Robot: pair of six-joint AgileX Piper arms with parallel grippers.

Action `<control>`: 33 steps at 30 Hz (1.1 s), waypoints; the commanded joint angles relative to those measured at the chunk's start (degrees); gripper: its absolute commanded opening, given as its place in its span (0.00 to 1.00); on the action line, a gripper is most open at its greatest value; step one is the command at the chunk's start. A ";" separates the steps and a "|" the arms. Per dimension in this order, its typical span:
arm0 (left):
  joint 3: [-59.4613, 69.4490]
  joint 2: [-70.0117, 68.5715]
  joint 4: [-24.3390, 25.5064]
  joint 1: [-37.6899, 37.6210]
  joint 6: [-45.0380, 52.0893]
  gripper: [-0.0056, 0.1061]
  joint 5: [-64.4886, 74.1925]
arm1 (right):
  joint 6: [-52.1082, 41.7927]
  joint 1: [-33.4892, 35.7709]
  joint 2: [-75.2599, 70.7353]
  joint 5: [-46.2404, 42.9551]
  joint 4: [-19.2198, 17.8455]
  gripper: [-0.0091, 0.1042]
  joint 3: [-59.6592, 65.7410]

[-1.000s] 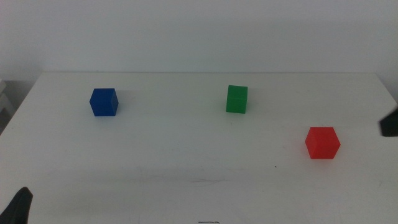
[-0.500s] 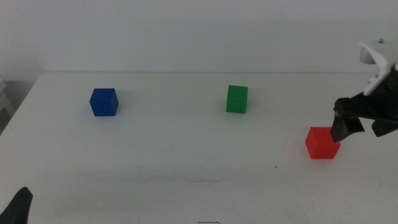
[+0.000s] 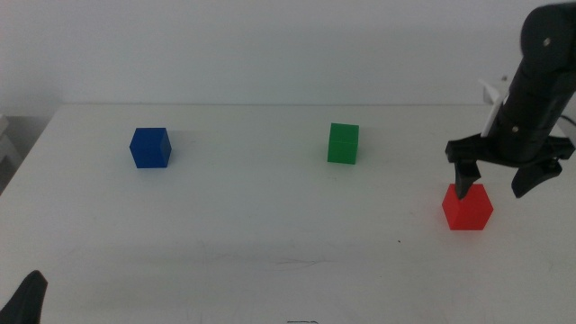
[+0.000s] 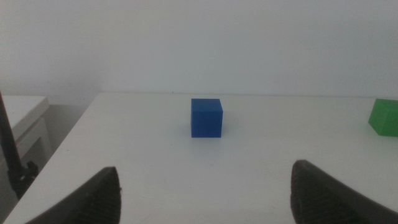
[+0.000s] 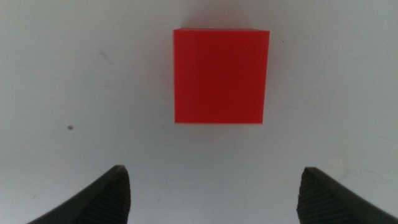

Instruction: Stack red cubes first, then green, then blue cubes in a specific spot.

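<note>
The robot's right gripper needs to next close across the red cube's middle (image 3: 468, 208) (image 5: 220, 76) with its fingers on opposite sides, because red goes first in the stack.
The red cube (image 3: 467, 207) rests on the white table at the right; the right wrist view looks straight down on the red cube (image 5: 221, 76). My right gripper (image 3: 493, 184) hovers just above and slightly behind it, jaws open and pointing down, nothing held; in its own view the right gripper (image 5: 214, 196) has the cube ahead of its spread jaws. The green cube (image 3: 342, 143) sits mid-table and the blue cube (image 3: 150, 148) at the left. My left gripper (image 3: 27, 301) waits at the bottom left corner, open; the left gripper (image 4: 205, 193) faces the blue cube (image 4: 206, 117).
The green cube (image 4: 385, 116) shows at the edge of the left wrist view. A low white side table (image 4: 22, 118) stands beyond the table's left edge. The white tabletop (image 3: 270, 216) stretches bare between the cubes.
My right arm has swung in from the right edge and now stands over the red cube with jaws pointing down. The cubes and the left gripper have not moved.
</note>
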 commanded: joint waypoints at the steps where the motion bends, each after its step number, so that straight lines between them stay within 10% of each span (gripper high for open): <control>1: -0.18 -1.17 -0.38 -0.04 -0.10 0.89 -5.04 | 0.31 -0.78 -0.94 -1.49 -1.13 0.91 -2.00; 21: -0.18 -1.17 -0.38 -0.04 -0.10 0.89 -5.04 | -0.51 -0.85 8.40 -14.16 -2.23 0.86 -2.00; 24: -0.18 -1.17 -0.38 -0.04 -0.10 0.89 -5.04 | -1.00 -1.26 9.45 -14.19 -2.18 0.72 -2.00; 30: -0.18 -1.17 -0.38 -0.04 -0.10 0.89 -5.04 | -0.87 -1.71 9.54 -12.94 -2.43 0.10 -2.00; 33: -0.18 -1.17 -0.38 -0.04 -0.10 0.89 -5.04 | 0.79 -1.09 7.79 -11.21 -2.43 0.07 -2.00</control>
